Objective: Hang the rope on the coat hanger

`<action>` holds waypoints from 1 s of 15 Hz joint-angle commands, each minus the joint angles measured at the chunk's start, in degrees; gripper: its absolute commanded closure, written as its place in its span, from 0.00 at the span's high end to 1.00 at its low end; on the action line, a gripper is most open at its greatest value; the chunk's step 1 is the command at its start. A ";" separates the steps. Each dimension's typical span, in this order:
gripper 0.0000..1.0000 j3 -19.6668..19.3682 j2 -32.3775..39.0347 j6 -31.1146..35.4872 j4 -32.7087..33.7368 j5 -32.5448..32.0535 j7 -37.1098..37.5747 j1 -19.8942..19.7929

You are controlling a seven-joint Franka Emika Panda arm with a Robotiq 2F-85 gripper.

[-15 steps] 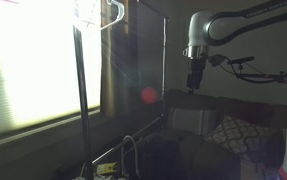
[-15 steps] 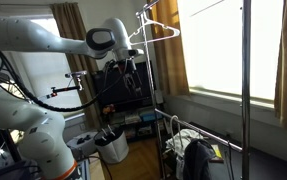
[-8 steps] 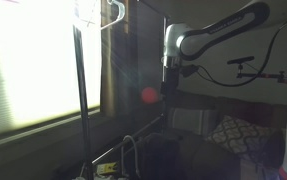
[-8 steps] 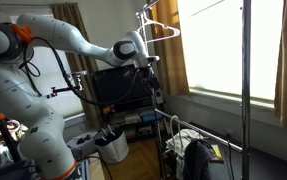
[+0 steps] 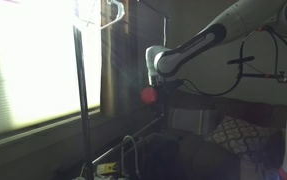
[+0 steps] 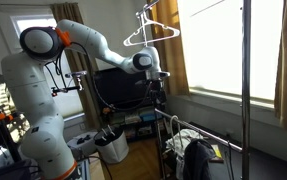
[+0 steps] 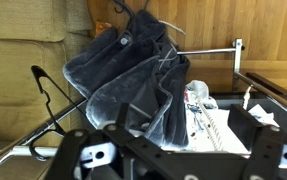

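My gripper will close on the top of the pale rope's loop [image 5: 130, 137] [image 7: 214, 137], where the rope goes over the low rail of the rack.
The white coat hanger [image 6: 176, 32] hangs from the top of the metal rack; it also shows in an exterior view [image 5: 110, 14] near the bright window. The pale rope [image 7: 205, 124] lies low on the rack, seen between my fingers in the wrist view. It shows as a whitish loop in both exterior views [image 6: 174, 131] [image 5: 130, 152]. My gripper [image 7: 171, 150] is open and empty. It points down beside the rack, below the hanger and above the rope [image 6: 158, 92] [image 5: 160, 88].
A dark grey towel [image 7: 133, 75] drapes over a rail, with a black hanger [image 7: 51, 100] beside it. Tall grey rack poles [image 5: 81, 100] [image 6: 246, 80] stand by the window. A couch with a patterned cushion [image 5: 235, 132] is behind. A white bin [image 6: 111, 146] stands on the floor.
The arm has swung from the couch side toward the rack and window. The gripper has come down a little, closer to the rack. It has stayed open.
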 commanded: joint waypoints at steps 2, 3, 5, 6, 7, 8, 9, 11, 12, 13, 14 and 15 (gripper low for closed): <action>1.00 -0.64 -0.09 -0.71 0.61 0.04 0.00 0.66; 1.00 -0.48 1.82 3.13 0.83 3.58 -4.92 1.01; 1.00 0.42 4.49 10.26 1.12 7.24 -8.78 2.10; 1.00 0.86 5.60 13.26 1.28 8.58 -11.05 2.65; 1.00 1.35 7.32 15.78 1.89 9.09 -12.98 3.17; 1.00 1.66 8.96 17.93 2.46 8.68 -13.92 3.56; 1.00 1.85 10.86 19.22 3.53 7.70 -13.92 3.94; 1.00 1.80 14.42 21.00 5.65 5.76 -11.71 4.82; 1.00 1.55 16.20 21.65 6.91 5.45 -9.77 5.19; 1.00 1.16 17.86 22.18 8.28 5.03 -7.85 5.59; 1.00 0.88 19.42 22.47 9.72 5.12 -6.32 5.85; 1.00 0.59 20.74 22.65 10.90 4.89 -5.35 6.10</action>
